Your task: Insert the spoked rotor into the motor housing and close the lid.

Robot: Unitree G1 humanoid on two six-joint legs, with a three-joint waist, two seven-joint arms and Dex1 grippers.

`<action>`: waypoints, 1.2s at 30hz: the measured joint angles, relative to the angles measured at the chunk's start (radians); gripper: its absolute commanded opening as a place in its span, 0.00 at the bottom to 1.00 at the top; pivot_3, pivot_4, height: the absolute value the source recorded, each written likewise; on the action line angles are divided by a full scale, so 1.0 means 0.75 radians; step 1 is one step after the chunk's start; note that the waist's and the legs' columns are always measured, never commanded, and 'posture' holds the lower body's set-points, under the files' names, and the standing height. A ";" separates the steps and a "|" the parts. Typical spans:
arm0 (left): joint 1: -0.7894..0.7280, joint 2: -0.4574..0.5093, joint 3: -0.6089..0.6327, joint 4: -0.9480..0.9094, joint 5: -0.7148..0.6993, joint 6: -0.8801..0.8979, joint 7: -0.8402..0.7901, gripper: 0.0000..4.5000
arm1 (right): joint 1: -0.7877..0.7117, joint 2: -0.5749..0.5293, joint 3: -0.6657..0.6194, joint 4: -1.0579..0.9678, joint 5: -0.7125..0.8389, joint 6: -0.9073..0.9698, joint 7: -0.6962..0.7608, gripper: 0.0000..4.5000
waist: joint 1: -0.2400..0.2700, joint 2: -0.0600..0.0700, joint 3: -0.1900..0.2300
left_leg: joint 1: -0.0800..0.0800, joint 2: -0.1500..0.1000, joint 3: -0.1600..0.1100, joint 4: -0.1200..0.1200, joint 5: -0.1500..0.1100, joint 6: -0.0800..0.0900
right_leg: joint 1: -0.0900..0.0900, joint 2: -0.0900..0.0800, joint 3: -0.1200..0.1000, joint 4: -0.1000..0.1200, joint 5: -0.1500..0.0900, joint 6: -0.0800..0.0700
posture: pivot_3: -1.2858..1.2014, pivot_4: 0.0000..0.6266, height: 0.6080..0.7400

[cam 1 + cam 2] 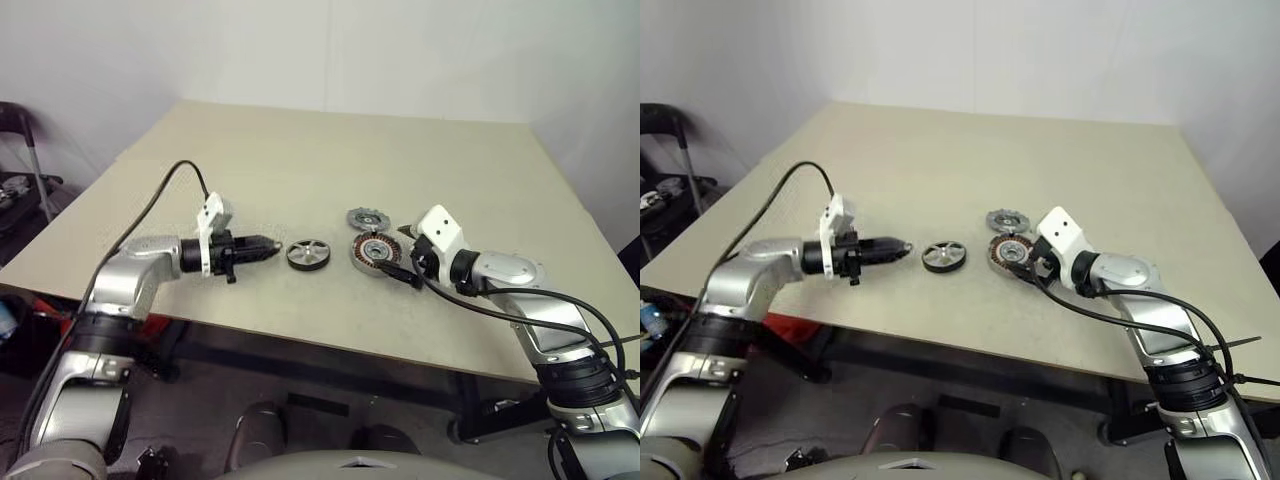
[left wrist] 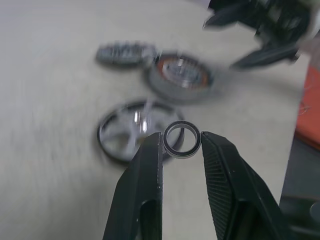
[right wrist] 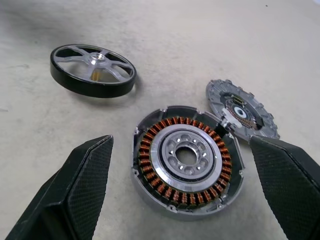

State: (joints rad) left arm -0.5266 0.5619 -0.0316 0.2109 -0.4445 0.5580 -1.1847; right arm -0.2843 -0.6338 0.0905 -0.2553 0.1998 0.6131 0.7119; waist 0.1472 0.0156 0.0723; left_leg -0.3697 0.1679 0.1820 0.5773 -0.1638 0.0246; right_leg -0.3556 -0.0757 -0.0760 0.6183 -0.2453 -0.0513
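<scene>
I need to use my left gripper to release the small dark ring at the centre of the motor housing (image 1: 375,248) (image 2: 181,71), inside the copper windings.
The spoked rotor (image 1: 307,254), black-rimmed with silver spokes, lies flat on the table (image 1: 300,160) in front of me. To its right sits the motor housing (image 3: 187,162), its copper windings facing up and a silver hub inside it. The lid (image 3: 242,111) lies flat just beyond the housing, touching its rim. My left gripper (image 2: 181,142) hovers left of the rotor, above the table, shut on a small thin dark ring (image 2: 182,155) pinched between its fingertips. My right gripper (image 1: 398,252) stands open with one finger on each side of the housing, nothing held.
The beige table stretches wide behind the parts, with its front edge close below both arms. A black cable (image 1: 150,200) arcs up from the left wrist. Dark equipment (image 1: 20,180) stands off the table at the far left.
</scene>
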 measured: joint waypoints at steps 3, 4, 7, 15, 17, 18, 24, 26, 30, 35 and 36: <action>-0.100 -0.046 -0.032 0.105 0.033 -0.023 -0.006 0.18 | 0.012 0.005 -0.001 0.017 -0.004 -0.003 -0.017 1.00 | 0.003 0.000 0.000 | -0.001 0.000 0.000 0.000 0.000 0.000 | 0.000 0.000 0.000 0.000 -0.002 0.004 | 0.52 0.00 1.00; -0.131 -0.072 -0.050 0.137 0.048 -0.039 -0.003 0.18 | 0.013 0.009 -0.001 0.020 -0.005 -0.004 -0.023 1.00 | 0.005 0.000 0.000 | -0.002 0.000 0.000 0.000 0.000 0.000 | 0.000 0.000 0.000 -0.001 -0.003 0.005 | 0.52 0.00 1.00; -0.282 -0.205 -0.121 0.321 0.138 -0.134 0.032 0.18 | 0.010 0.010 -0.005 0.037 -0.011 -0.005 -0.044 1.00 | 0.012 -0.001 0.000 | -0.003 -0.002 -0.001 0.001 0.000 0.000 | 0.001 -0.001 0.000 -0.001 -0.003 0.006 | 0.52 0.00 1.00; -0.631 -0.491 -0.216 0.918 0.367 -0.491 0.114 0.18 | 0.099 -0.045 -0.062 0.018 -0.012 -0.016 -0.046 1.00 | 0.007 -0.001 0.000 | -0.015 -0.002 -0.001 0.003 0.000 0.002 | -0.008 -0.001 -0.001 -0.004 0.002 0.001 | 0.52 0.00 1.00; -0.673 -0.524 -0.219 1.027 0.404 -0.555 0.111 0.18 | 0.132 -0.052 -0.072 -0.012 -0.008 -0.016 -0.040 1.00 | 0.008 -0.001 0.000 | -0.022 -0.002 -0.002 0.003 -0.001 0.003 | -0.015 -0.001 -0.002 -0.003 0.004 0.004 | 0.52 0.00 1.00; -0.699 -0.541 -0.221 1.099 0.430 -0.596 0.105 0.18 | 0.158 -0.055 -0.076 -0.036 -0.002 -0.015 -0.037 1.00 | 0.011 -0.001 0.000 | -0.024 -0.002 -0.002 0.003 -0.001 0.006 | -0.017 -0.001 -0.002 -0.003 0.004 0.005 | 0.52 0.00 1.00; -0.774 -0.593 -0.222 1.265 0.508 -0.697 0.103 0.18 | 0.218 -0.059 -0.092 -0.106 0.004 -0.002 -0.038 1.00 | 0.018 -0.001 0.000 | -0.025 -0.003 -0.002 0.006 -0.005 0.011 | -0.015 -0.003 -0.003 -0.005 0.002 0.001 | 0.52 0.00 1.00; -0.801 -0.620 -0.223 1.306 0.538 -0.728 0.109 0.18 | 0.235 -0.058 -0.094 -0.122 0.004 0.002 -0.042 1.00 | 0.020 -0.001 0.000 | -0.023 -0.003 -0.002 0.007 -0.005 0.011 | -0.012 -0.004 -0.003 -0.005 0.002 0.001 | 0.52 0.00 1.00; -0.839 -0.679 -0.217 1.375 0.576 -0.761 0.135 0.18 | 0.268 -0.058 -0.102 -0.157 0.004 0.013 -0.056 1.00 | 0.025 -0.001 0.000 | -0.018 -0.004 -0.002 0.007 -0.005 0.011 | -0.007 -0.005 -0.004 -0.005 0.002 0.002 | 0.52 0.00 1.00; -0.873 -0.751 -0.216 1.426 0.629 -0.793 0.190 0.18 | 0.311 -0.058 -0.104 -0.195 0.003 0.039 -0.083 1.00 | 0.040 -0.001 0.000 | -0.018 -0.004 -0.002 0.007 -0.005 0.011 | -0.008 -0.005 -0.004 -0.005 0.002 0.002 | 0.52 0.00 1.00; -0.875 -0.761 -0.216 1.432 0.641 -0.797 0.204 0.18 | 0.313 -0.057 -0.104 -0.205 0.004 0.042 -0.087 1.00 | 0.042 -0.001 0.000 | -0.019 -0.004 -0.002 0.007 -0.005 0.012 | -0.008 -0.005 -0.004 -0.005 0.002 0.002 | 0.52 0.00 1.00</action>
State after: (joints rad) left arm -1.1829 -0.0086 -0.1936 1.2845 0.0360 -0.0395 -1.0315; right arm -0.0494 -0.6768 0.0121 -0.4091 0.2027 0.6448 0.6465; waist 0.1784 0.0148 0.0726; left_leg -0.3837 0.1647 0.1805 0.5825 -0.1675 0.0333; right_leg -0.3616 -0.0796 -0.0790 0.6143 -0.2435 -0.0501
